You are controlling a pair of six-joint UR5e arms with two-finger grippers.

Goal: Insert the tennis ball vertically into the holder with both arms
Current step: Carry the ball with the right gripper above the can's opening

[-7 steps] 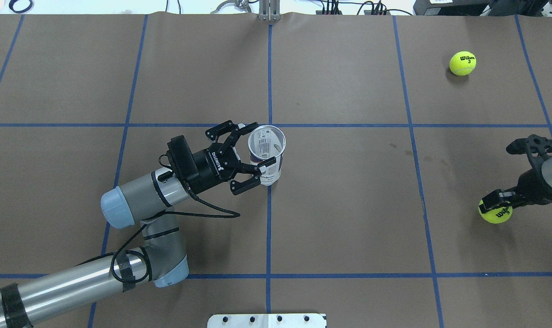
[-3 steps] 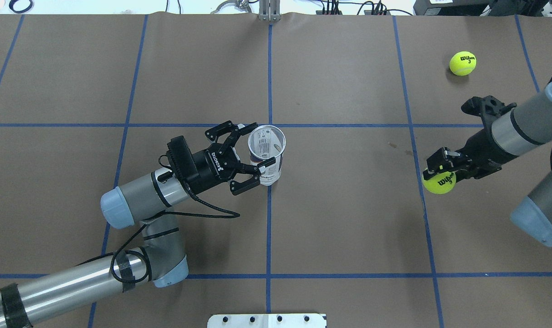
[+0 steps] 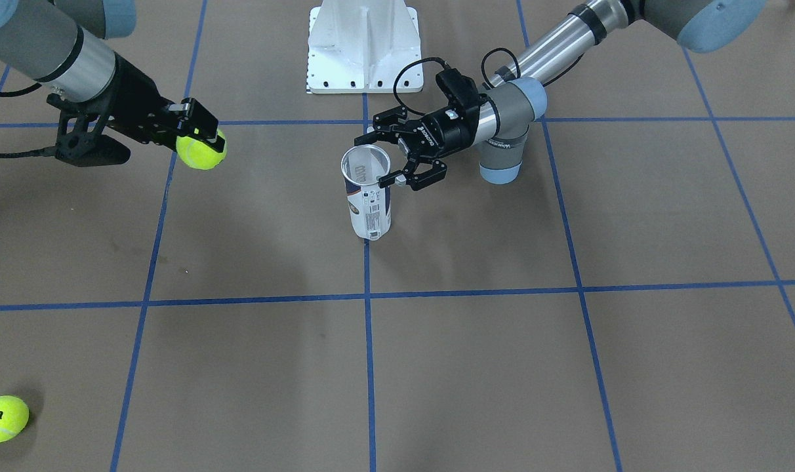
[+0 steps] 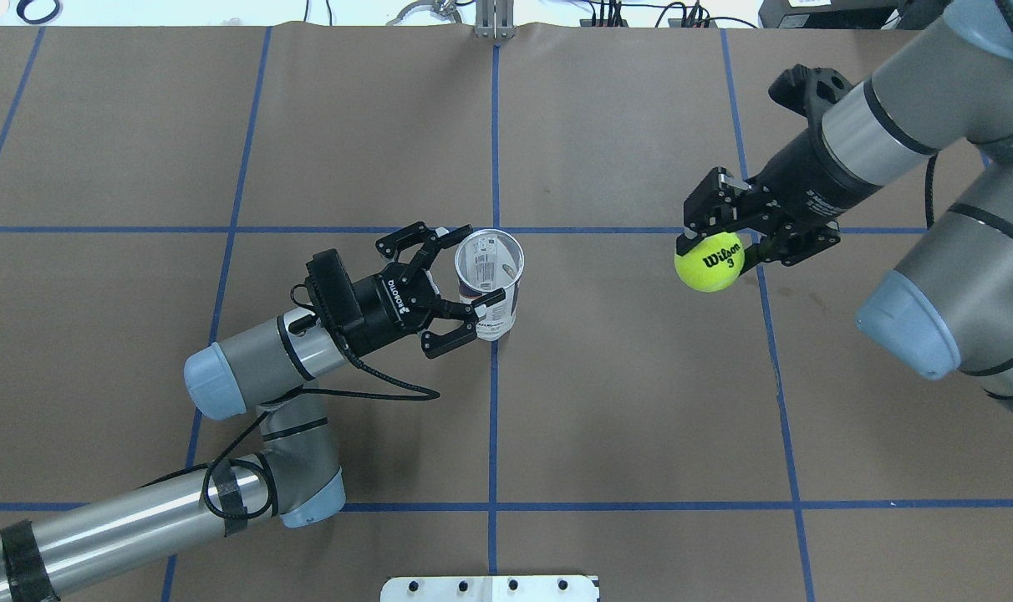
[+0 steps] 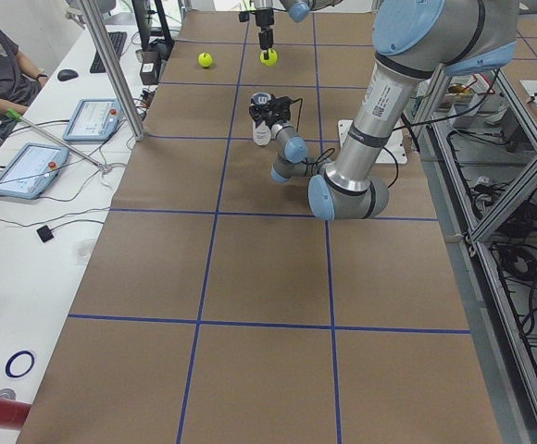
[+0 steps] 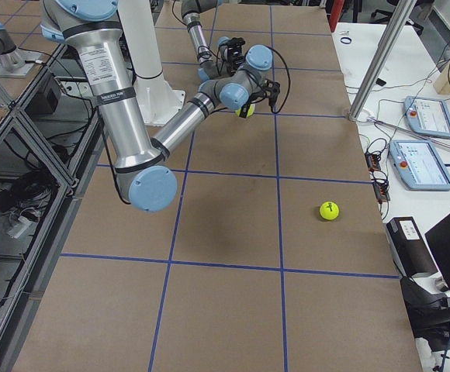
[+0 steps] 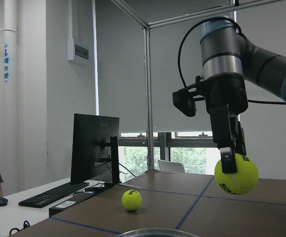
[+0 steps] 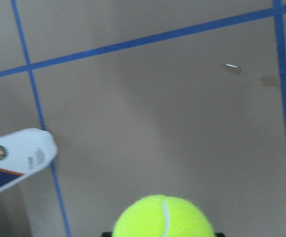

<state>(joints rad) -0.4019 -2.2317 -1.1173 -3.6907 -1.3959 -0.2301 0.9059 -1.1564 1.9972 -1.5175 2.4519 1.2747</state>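
Observation:
The robot's right gripper should release the yellow tennis ball in the opening of the holder point(image 3: 363, 160), beside the left gripper's fingers.
The holder point(image 4: 491, 280) is a clear can with a white and navy label, standing upright near the table's middle with its open mouth up. My left gripper point(image 4: 471, 267) is shut on the holder just below the rim, one finger on each side; both also show in the front view, the holder point(image 3: 368, 196) and the gripper point(image 3: 378, 160). My right gripper point(image 4: 711, 247) is shut on a yellow tennis ball point(image 4: 709, 262) and holds it in the air to the right of the holder, apart from it. The left wrist view shows that ball point(image 7: 235, 174) hanging from the gripper.
A second tennis ball point(image 3: 0, 419) lies on the table at the far right side, also in the exterior right view point(image 6: 329, 210); my right arm hides it in the overhead view. The white mounting base point(image 3: 363, 46) sits at the near edge. Blue tape lines cross the brown table.
My right arm has carried the tennis ball up and left, from the table's right edge towards the holder. The left gripper and the holder have not moved.

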